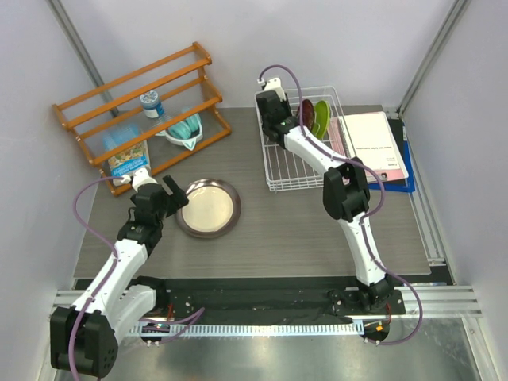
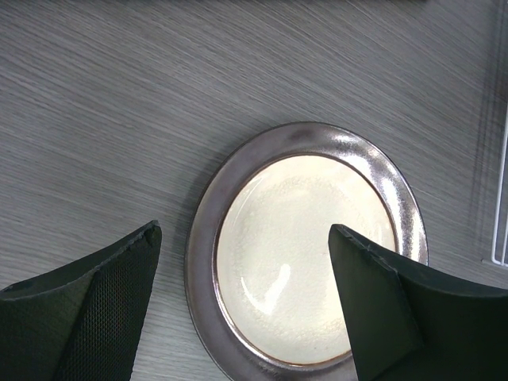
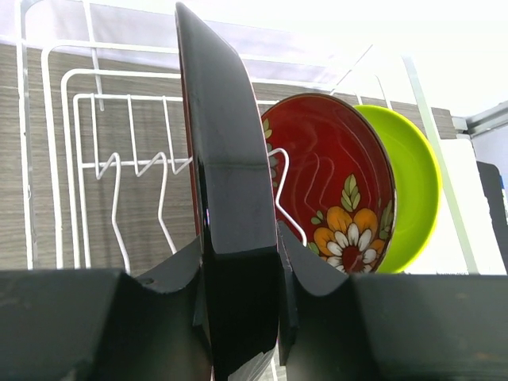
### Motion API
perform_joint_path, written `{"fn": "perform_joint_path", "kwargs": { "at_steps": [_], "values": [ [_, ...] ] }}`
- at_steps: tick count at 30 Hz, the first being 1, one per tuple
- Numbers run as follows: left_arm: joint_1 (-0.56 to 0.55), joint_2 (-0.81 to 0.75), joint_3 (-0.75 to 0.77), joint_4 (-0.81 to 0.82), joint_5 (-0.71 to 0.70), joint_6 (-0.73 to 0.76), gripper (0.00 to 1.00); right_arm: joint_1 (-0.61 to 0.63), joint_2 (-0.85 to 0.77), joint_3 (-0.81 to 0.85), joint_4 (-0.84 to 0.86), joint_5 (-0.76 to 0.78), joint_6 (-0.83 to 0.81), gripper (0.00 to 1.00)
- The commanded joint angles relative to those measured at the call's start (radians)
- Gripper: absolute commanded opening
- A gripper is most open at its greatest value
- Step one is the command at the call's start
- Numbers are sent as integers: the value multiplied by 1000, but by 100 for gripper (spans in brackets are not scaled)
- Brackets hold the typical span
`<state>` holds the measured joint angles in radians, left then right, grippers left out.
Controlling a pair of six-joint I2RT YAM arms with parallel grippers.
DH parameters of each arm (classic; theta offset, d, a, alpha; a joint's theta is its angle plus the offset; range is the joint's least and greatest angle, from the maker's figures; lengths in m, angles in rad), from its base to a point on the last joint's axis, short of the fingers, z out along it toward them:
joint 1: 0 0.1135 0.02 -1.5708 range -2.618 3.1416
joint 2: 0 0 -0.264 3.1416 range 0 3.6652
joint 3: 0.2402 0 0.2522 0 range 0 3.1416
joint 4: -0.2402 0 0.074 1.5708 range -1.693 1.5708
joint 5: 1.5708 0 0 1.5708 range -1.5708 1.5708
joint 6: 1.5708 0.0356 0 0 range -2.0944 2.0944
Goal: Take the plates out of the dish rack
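Observation:
Next, my right gripper lets go of the glossy dark plate above the dark-rimmed plate [image 1: 224, 189], as I pass it over to my left gripper.
A dark-rimmed plate with a cream centre [image 1: 208, 208] lies flat on the table, left of the white wire dish rack [image 1: 278, 178]. My left gripper [image 1: 176, 194] hovers open over that plate's [image 2: 305, 254] left rim, its fingers [image 2: 103, 302] apart and holding nothing. My right gripper [image 1: 279, 119] reaches into the rack. In the right wrist view it [image 3: 238, 254] is shut on the edge of a glossy dark plate [image 3: 226, 159] standing upright between the tines. Behind it stand a dark red flowered plate [image 3: 333, 175] and a lime green plate [image 3: 409, 190].
An orange wooden slatted shelf [image 1: 135, 111] stands at the back left with a bottle [image 1: 151, 103], a teal bowl-like item [image 1: 184, 131] and a packet [image 1: 127, 159]. A white booklet on a blue folder [image 1: 373, 147] lies just right of the rack.

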<state>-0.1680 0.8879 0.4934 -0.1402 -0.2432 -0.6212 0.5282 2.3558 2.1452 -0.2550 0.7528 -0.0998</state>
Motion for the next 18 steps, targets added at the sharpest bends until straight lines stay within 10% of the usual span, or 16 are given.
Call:
{"fn": "perform_joint_path", "kwargs": {
  "at_steps": [1, 18],
  "values": [
    [-4, -14, 24, 8, 5, 0, 86, 4, -168, 18, 50, 112, -26, 1],
    [-5, -26, 25, 10, 54, -9, 87, 18, -369, -96, 31, 143, -12, 1]
  ]
}}
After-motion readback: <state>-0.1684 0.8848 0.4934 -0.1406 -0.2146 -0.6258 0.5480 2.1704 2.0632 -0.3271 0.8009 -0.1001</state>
